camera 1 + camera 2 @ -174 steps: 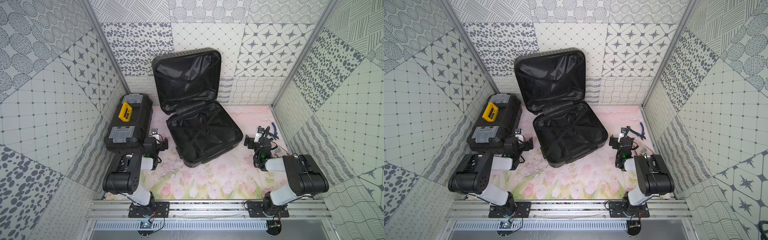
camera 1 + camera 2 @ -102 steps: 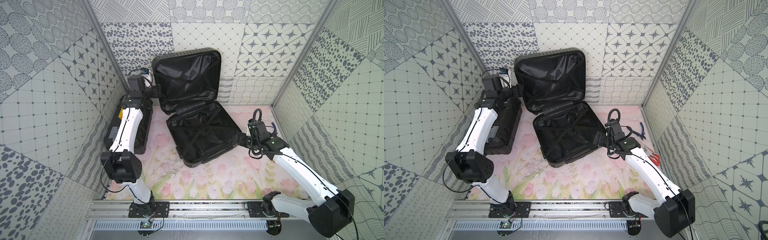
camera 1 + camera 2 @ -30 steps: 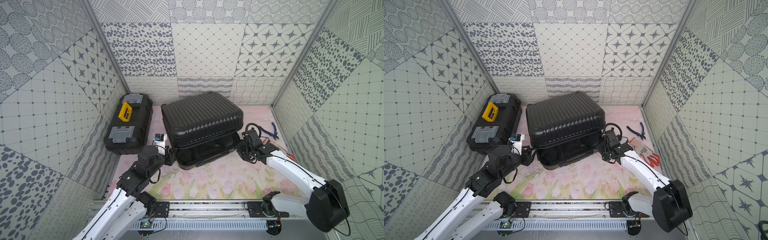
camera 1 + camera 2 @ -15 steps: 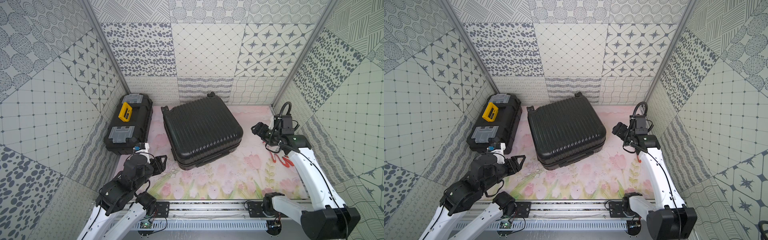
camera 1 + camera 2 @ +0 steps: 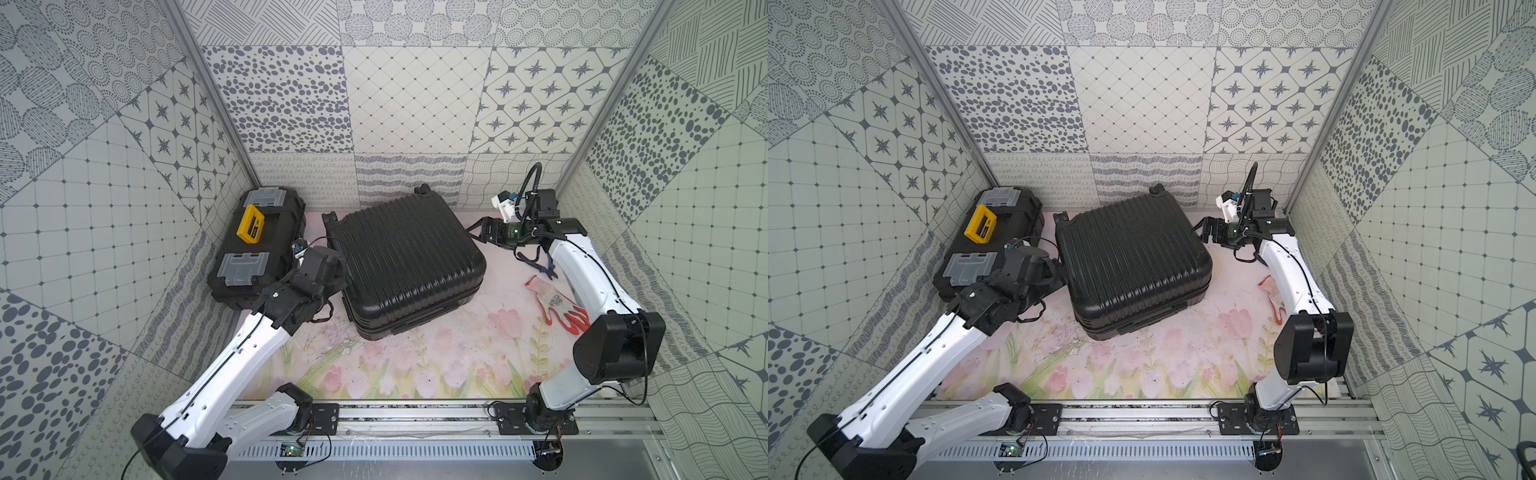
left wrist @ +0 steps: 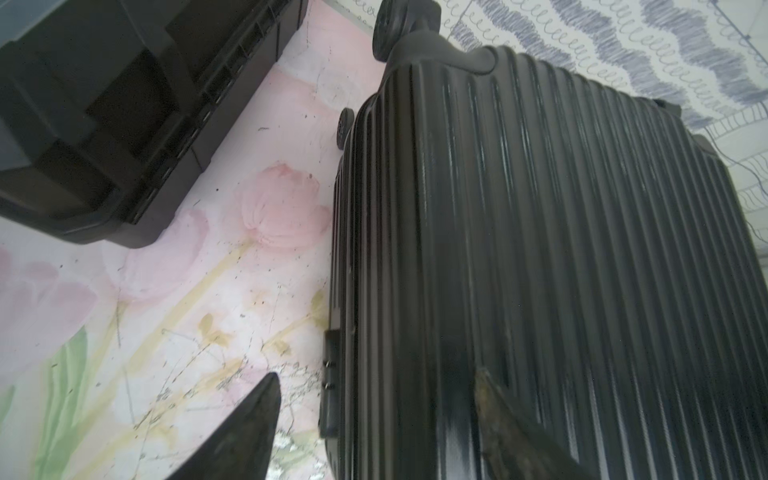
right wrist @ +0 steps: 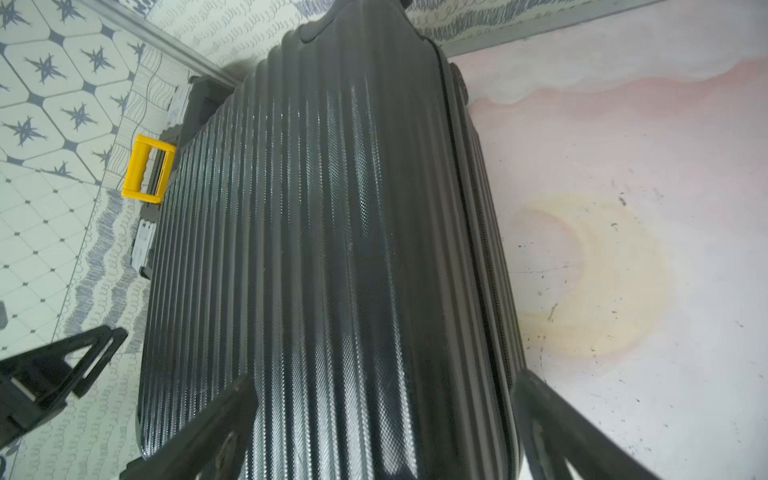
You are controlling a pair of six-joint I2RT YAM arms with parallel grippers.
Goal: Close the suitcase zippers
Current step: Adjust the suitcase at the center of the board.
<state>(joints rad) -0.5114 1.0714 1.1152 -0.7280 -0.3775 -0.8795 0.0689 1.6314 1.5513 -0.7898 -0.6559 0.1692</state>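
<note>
The robot's left gripper needs to next move to the carry handle [image 5: 428, 317] on the front side of the black suitcase and close on it.
The black ribbed suitcase [image 5: 407, 257] [image 5: 1129, 257] lies flat and shut at the back middle of the flowered mat. Its zip track runs along the side seam [image 7: 478, 249] and the front seam [image 5: 419, 320]; I cannot make out any pull tabs. My left gripper [image 5: 337, 269] [image 6: 374, 399] hangs open over the case's left edge, one finger [image 6: 257, 415] above the mat and the other over the shell. My right gripper [image 5: 478, 230] [image 7: 382, 395] stands wide open at the case's right back corner, holding nothing.
A black toolbox [image 5: 257, 245] with grey latches and a yellow handle lies just left of the suitcase, close behind my left arm. A red and white glove [image 5: 555, 305] lies at the right beside my right arm. Patterned walls close in on three sides.
The lid came down and the suitcase is now shut flat. Both arms drew back and then moved in to the case's left edge and right back corner. My left gripper closed partway; my right stayed wide open.
</note>
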